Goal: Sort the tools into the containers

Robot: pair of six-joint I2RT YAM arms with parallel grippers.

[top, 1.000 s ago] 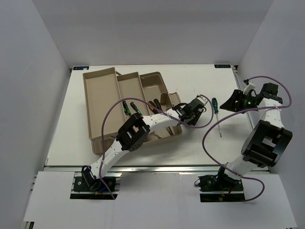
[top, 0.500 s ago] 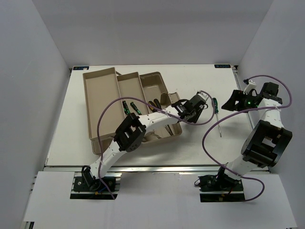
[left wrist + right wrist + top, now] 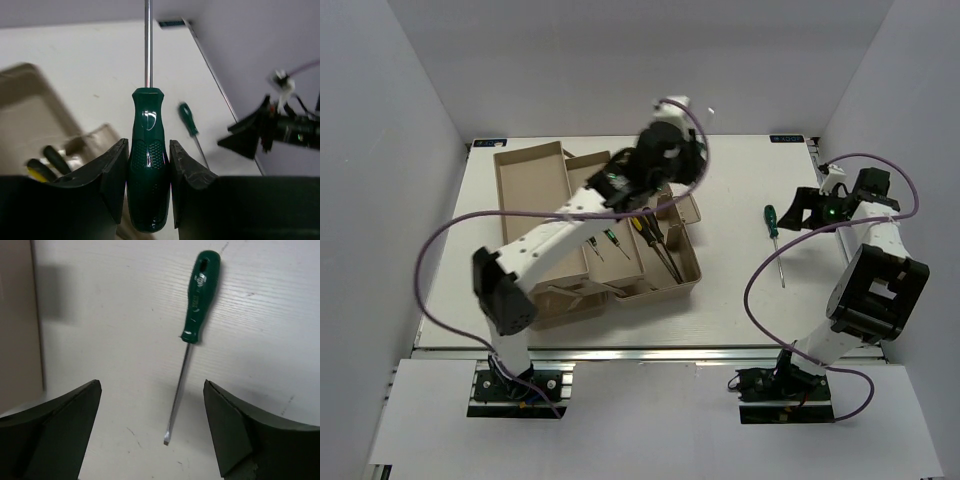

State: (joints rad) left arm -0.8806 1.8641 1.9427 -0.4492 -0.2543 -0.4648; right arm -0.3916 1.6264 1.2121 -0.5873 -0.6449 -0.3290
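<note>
The green screwdriver is lying on the table, and my right gripper should next close on the handle's outer end (image 3: 770,214) (image 3: 203,268), near its hole, to pick it up.
My left gripper (image 3: 147,152) is shut on the handle of a dark green screwdriver (image 3: 147,125), whose shaft points away from the wrist. That arm is raised over the back of the beige toolbox (image 3: 506,230), where my left gripper (image 3: 670,152) looks blurred. Several yellow-and-black and green tools (image 3: 650,238) lie in the toolbox's middle and right compartments. Another green screwdriver (image 3: 772,220) lies on the table right of the toolbox. My right gripper (image 3: 151,390) hangs open over its shaft (image 3: 176,395), apart from it, with the handle (image 3: 202,295) further out.
The toolbox's trays are spread open at the left (image 3: 590,180), and a beige tray wall (image 3: 17,315) shows at the left of the right wrist view. White walls enclose the table on three sides. Purple cables loop from both arms.
My left arm has swung up and toward the back from the toolbox's right side, keeping the green screwdriver. The right gripper has shifted slightly, staying by the lying screwdriver.
</note>
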